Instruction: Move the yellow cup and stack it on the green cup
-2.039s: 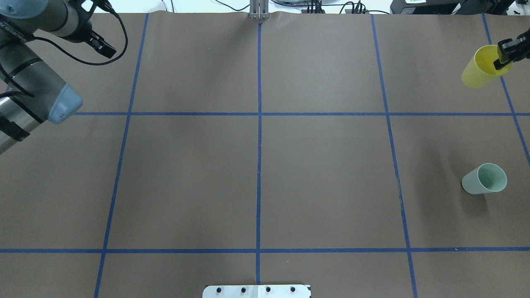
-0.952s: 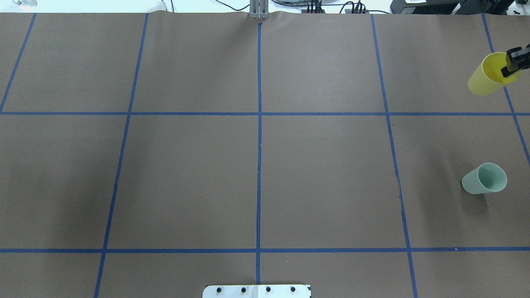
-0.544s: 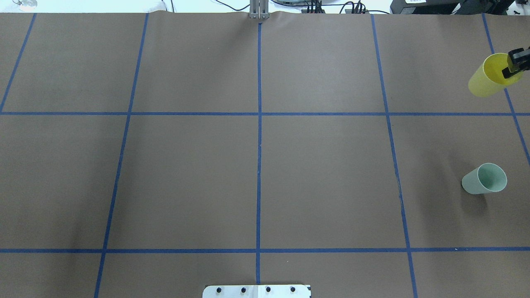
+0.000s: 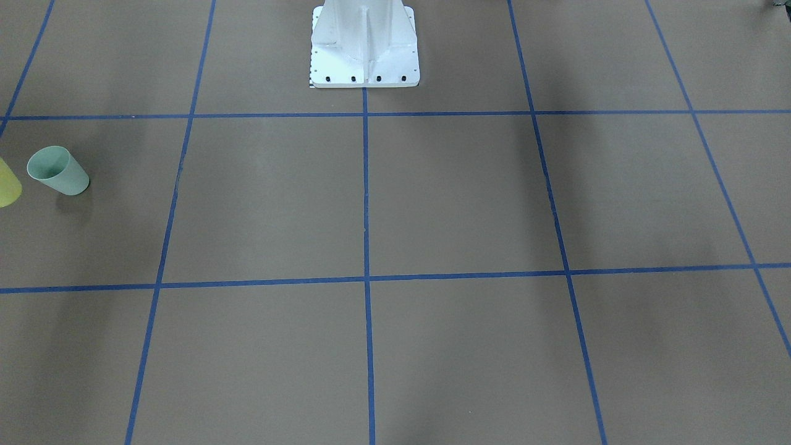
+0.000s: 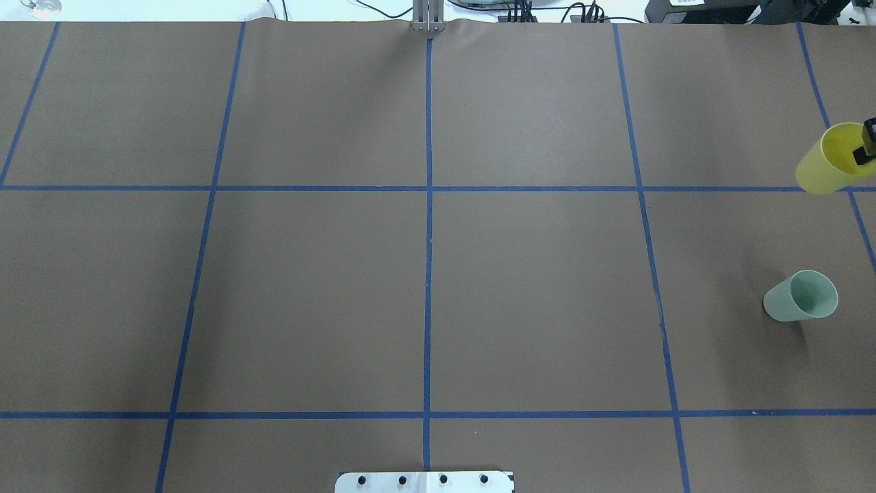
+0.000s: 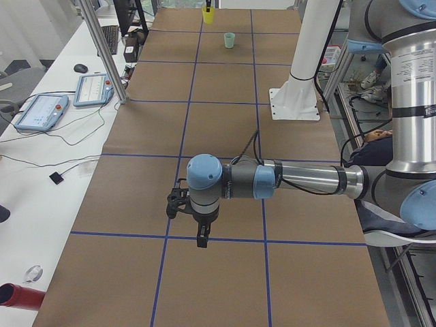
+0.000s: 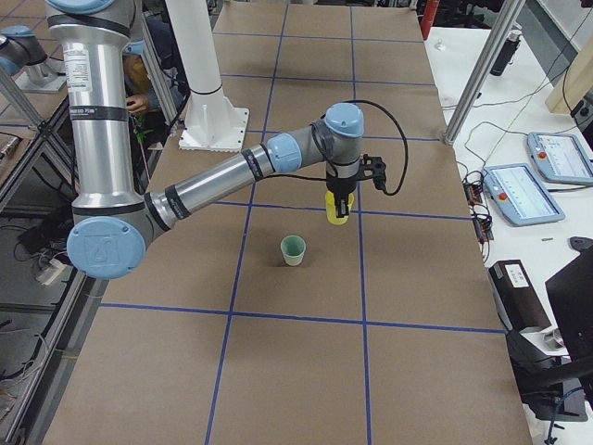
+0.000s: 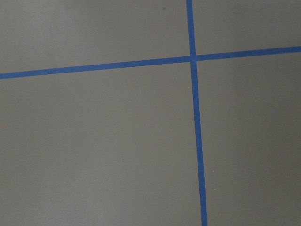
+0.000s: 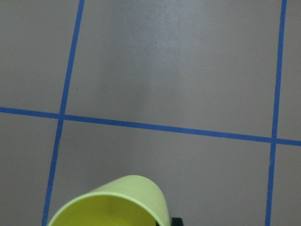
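The green cup stands upright. Next, my right gripper lets go of the yellow cup in the opening of the upright green cup (image 4: 51, 161).
The yellow cup (image 5: 825, 161) hangs above the table at the far right of the overhead view, held by its rim in my right gripper (image 5: 866, 145), which is shut on it. It also shows in the exterior right view (image 7: 337, 209) and at the bottom of the right wrist view (image 9: 117, 202). The green cup (image 5: 801, 296) stands upright on the table, nearer the robot's side than the yellow cup, apart from it. It also shows in the front view (image 4: 59, 171). My left gripper (image 6: 201, 238) shows only in the exterior left view, so I cannot tell whether it is open or shut.
Blue tape lines (image 5: 428, 205) grid the brown table. The robot's white base (image 4: 364, 43) stands at the table's middle edge. Tablets (image 7: 519, 190) and cables lie on the side bench opposite the robot's base.
My right gripper has carried the yellow cup toward the robot's side, closer to the green cup. The left arm left the overhead view early on. The green cup has not moved.
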